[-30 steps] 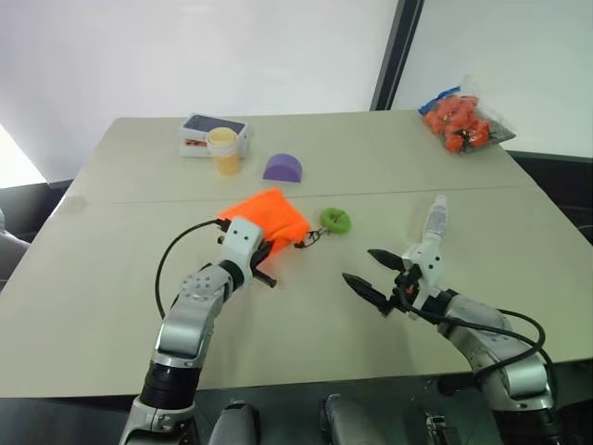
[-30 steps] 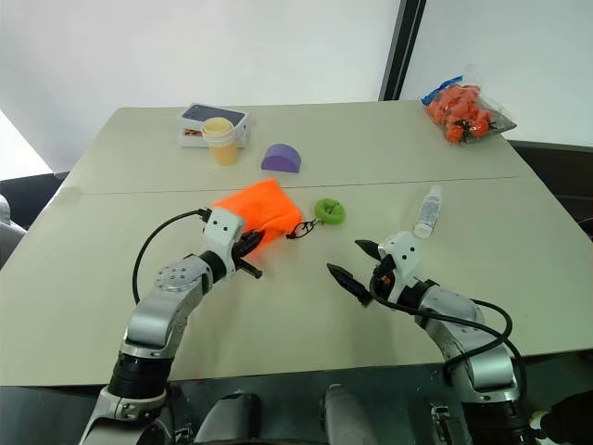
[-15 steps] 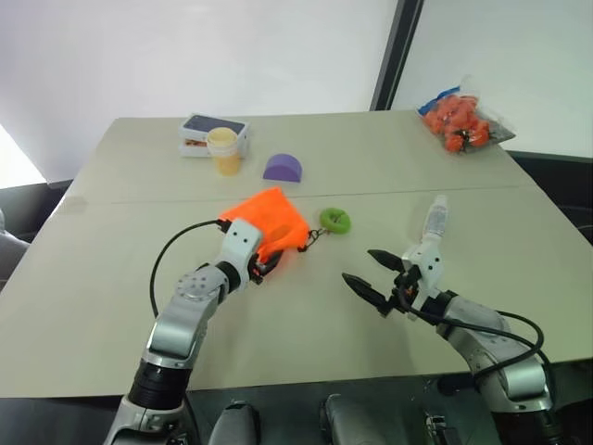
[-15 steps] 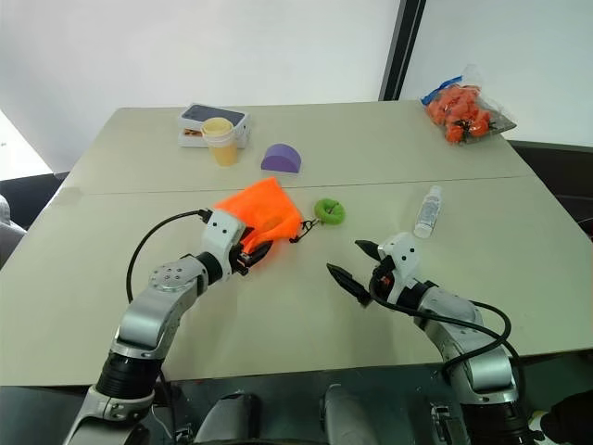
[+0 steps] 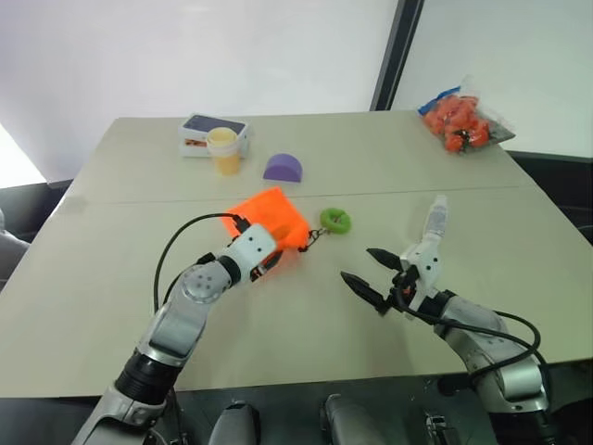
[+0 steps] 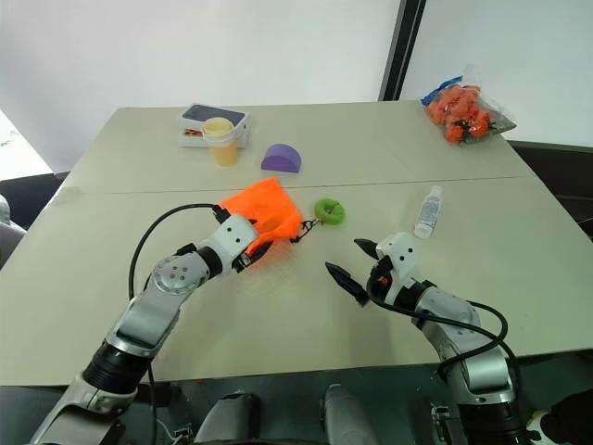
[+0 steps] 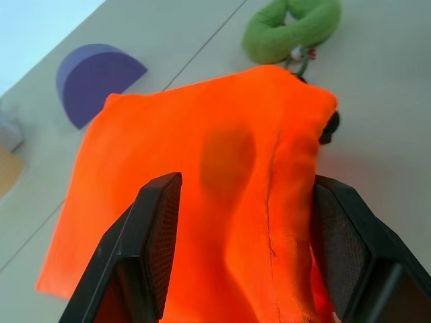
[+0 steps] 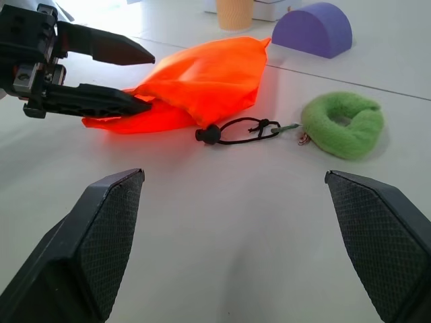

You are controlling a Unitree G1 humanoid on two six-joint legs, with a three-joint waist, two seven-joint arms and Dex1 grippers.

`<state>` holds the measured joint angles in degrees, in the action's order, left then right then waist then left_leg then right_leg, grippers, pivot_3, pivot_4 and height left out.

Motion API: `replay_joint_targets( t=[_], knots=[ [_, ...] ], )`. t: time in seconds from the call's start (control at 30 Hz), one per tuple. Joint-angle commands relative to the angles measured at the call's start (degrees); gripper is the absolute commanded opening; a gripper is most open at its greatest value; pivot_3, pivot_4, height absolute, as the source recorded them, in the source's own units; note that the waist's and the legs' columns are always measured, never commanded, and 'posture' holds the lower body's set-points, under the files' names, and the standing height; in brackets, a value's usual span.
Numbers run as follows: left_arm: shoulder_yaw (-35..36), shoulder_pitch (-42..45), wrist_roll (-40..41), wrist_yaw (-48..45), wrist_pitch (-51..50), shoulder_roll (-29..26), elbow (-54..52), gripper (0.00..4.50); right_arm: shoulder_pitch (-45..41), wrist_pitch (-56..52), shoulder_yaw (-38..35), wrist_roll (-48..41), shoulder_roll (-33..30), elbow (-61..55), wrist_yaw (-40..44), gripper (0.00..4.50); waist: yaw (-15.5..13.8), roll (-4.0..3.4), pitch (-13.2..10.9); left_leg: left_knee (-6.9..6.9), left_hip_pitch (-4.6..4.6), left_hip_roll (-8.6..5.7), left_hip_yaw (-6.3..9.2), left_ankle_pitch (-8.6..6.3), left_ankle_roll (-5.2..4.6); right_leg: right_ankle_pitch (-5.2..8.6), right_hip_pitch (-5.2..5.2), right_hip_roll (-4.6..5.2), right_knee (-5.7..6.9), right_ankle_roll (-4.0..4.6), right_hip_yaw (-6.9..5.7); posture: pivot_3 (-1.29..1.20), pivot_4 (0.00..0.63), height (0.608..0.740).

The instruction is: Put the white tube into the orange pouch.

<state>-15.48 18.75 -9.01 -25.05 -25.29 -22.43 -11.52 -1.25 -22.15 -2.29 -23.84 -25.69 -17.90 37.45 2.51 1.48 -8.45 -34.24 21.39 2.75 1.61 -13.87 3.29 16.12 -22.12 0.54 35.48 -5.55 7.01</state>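
Observation:
The orange pouch's edge sits loose in my left fingers; I will pinch it near the dark cord point(image 7: 304, 131), holding it up for the white tube.
The orange pouch point(image 5: 275, 213) lies flat near the table's middle, its dark cord point(image 8: 237, 128) trailing toward a green ring. My left gripper point(image 5: 268, 262) is at the pouch's near edge. In the left wrist view its two fingers point(image 7: 156, 222) stand apart on either side of the orange fabric point(image 7: 209, 182), so it is open. The white tube point(image 5: 435, 217) lies on the table to the right, just beyond my right gripper point(image 5: 359, 266). That gripper hovers open with nothing between its fingers, pointing toward the pouch.
A green ring point(image 5: 335, 221) lies right of the pouch. Behind the pouch are a purple half-round block point(image 5: 283, 168), a pale yellow cup point(image 5: 222, 150) and a flat box point(image 5: 213, 128). A clear bag of orange items point(image 5: 459, 119) sits at the far right corner.
My left gripper has opened from shut and rolled at the wrist, staying at the pouch's near edge. The right gripper and the white tube have not moved.

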Motion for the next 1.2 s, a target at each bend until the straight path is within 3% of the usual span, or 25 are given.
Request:
replay_joint_targets(
  t=[0.03, 0.43, 0.97, 1.07, 1.2],
  knots=[
    [0.79, 0.42, -1.59, 2.27, 1.38, 0.70, -0.77, 2.91, -0.99, 0.92, -0.58, -0.55, 0.06, -1.23, 0.18, 4.50, -0.01, 0.00, 0.00, 0.00, 0.01, 0.00, 0.00, 0.00, 0.00, 0.00, 0.00, 0.00, 0.00, 0.00, 0.00, 0.00, 0.150, 0.723],
    [6.24, 0.92, 2.70, 2.73, -0.33, 2.96, 1.33, 2.91, -1.66, 0.99, -0.32, -0.45, 0.34, -0.94, 0.14, 4.50, -0.01, 0.00, 0.00, 0.00, -0.01, 0.00, 0.02, 0.00, 0.00, -0.01, 0.00, -0.01, 0.04, -0.01, -0.02, 0.00, 0.150, 0.723],
    [0.57, 1.23, -1.94, -0.16, 3.81, 0.28, 3.11, 2.91, -1.72, 1.30, -0.49, -0.21, 0.91, -0.98, -0.19, 4.50, 0.00, -0.01, 0.01, 0.00, 0.00, 0.00, 0.01, 0.00, 0.00, -0.01, 0.00, 0.00, 0.03, -0.01, -0.01, 0.00, 0.150, 0.723],
    [1.30, 1.26, -2.14, 0.98, 3.44, 0.92, 3.27, 2.04, -1.80, 1.11, -0.54, -0.25, 0.75, -1.07, -0.11, 4.50, -0.01, -0.01, 0.01, 0.00, 0.00, 0.00, 0.01, 0.00, 0.00, -0.01, -0.01, 0.00, 0.04, -0.01, -0.02, 0.00, 0.150, 0.723],
    [1.49, 1.13, -2.28, 1.29, 3.74, 0.92, 3.25, 0.02, -1.86, 1.05, -0.64, -0.27, 0.53, -1.05, 0.05, 4.50, -0.02, -0.01, 0.01, 0.00, 0.00, 0.00, 0.01, 0.00, 0.00, -0.01, 0.00, 0.00, 0.04, -0.01, -0.01, 0.00, 0.150, 0.723]
  ],
)
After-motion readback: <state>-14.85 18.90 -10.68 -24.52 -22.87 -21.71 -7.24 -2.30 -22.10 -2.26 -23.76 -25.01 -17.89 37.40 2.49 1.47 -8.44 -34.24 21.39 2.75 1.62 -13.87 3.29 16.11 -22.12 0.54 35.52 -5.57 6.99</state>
